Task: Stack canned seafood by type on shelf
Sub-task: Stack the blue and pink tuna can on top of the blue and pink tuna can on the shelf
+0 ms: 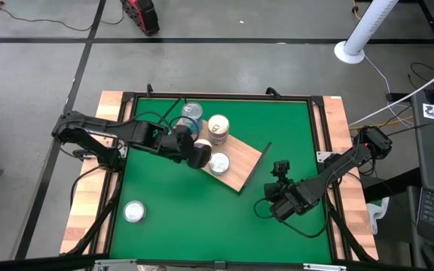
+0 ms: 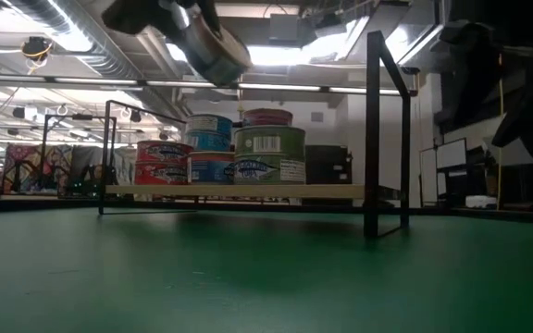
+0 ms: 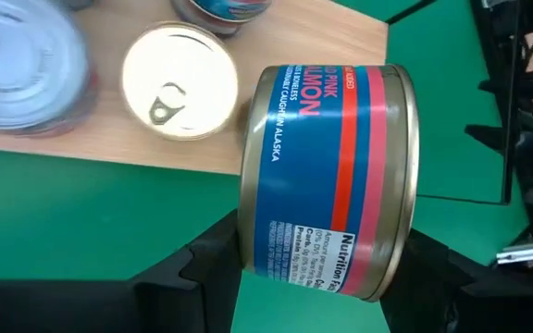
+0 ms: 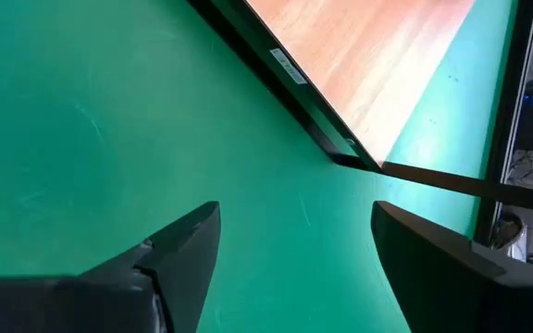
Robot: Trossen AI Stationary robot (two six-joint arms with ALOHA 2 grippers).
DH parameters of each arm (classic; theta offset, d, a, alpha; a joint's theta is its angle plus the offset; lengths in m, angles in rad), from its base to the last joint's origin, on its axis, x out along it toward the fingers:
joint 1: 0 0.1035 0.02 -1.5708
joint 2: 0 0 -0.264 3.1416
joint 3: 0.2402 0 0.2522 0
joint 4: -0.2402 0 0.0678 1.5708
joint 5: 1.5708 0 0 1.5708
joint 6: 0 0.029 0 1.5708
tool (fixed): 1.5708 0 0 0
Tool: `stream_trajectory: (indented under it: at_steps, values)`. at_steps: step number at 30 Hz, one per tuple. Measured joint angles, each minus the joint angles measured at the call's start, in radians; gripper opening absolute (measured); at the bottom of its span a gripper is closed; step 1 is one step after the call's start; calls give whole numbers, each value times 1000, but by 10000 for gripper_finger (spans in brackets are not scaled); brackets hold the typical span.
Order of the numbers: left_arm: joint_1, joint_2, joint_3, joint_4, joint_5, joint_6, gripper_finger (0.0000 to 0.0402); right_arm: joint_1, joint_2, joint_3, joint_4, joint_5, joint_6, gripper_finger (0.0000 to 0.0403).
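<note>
My left gripper should set the blue and pink-red tin down and release it on top of the matching gold-lidded tin on the wooden board (image 1: 201,147).
My left gripper (image 1: 194,154) hangs over the left part of the shelf (image 1: 241,172), shut on a blue and pink-red tin (image 3: 331,176). The low view shows this tin (image 2: 213,46) high above the stacked tins. On the board stand a silver-lidded tin (image 1: 192,113), a gold-lidded tin (image 1: 218,128) and another silver one (image 1: 219,162); in the low view they show as short stacks (image 2: 248,153). A single tin (image 1: 133,212) rests on its base on the green mat, near left. My right gripper (image 1: 281,199) stands open over the mat, right of the shelf's near corner. My left gripper pinches the tin between its two fingers, one finger (image 3: 197,268) against one flat end (image 3: 248,231) and the other against the opposite end (image 3: 403,250). The fingers slant down from the table's left. The tin is lifted clear, turned on its side, label facing the wrist camera.
The shelf has thin black upright posts (image 2: 375,129) at its corners, and one black rod (image 4: 452,180) crosses just ahead of my right gripper (image 4: 294,268). Pale wooden rails (image 1: 89,203) border the mat. Bare wood (image 4: 387,55) lies at the shelf's right end.
</note>
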Motion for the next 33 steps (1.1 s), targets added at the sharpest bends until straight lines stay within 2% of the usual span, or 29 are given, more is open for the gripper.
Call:
stream_trajectory:
  at_steps: [10, 19, 24, 28, 33]
  values:
    - [59, -33, -183, 222, 36, 12, 193, 0, 0, 0, -18, 0, 0, 280]
    - [93, -179, -389, 407, 23, -49, 190, 0, 0, 0, -17, 0, 1, 280]
    - [54, -230, -523, 543, -58, -162, 190, 0, 0, 0, -17, 0, 0, 280]
    - [-1, -230, -631, 770, -136, -236, 190, 0, 0, 0, -12, 0, 0, 280]
    - [-69, -223, -748, 970, -308, -297, 190, 0, 0, 0, -5, 1, -1, 280]
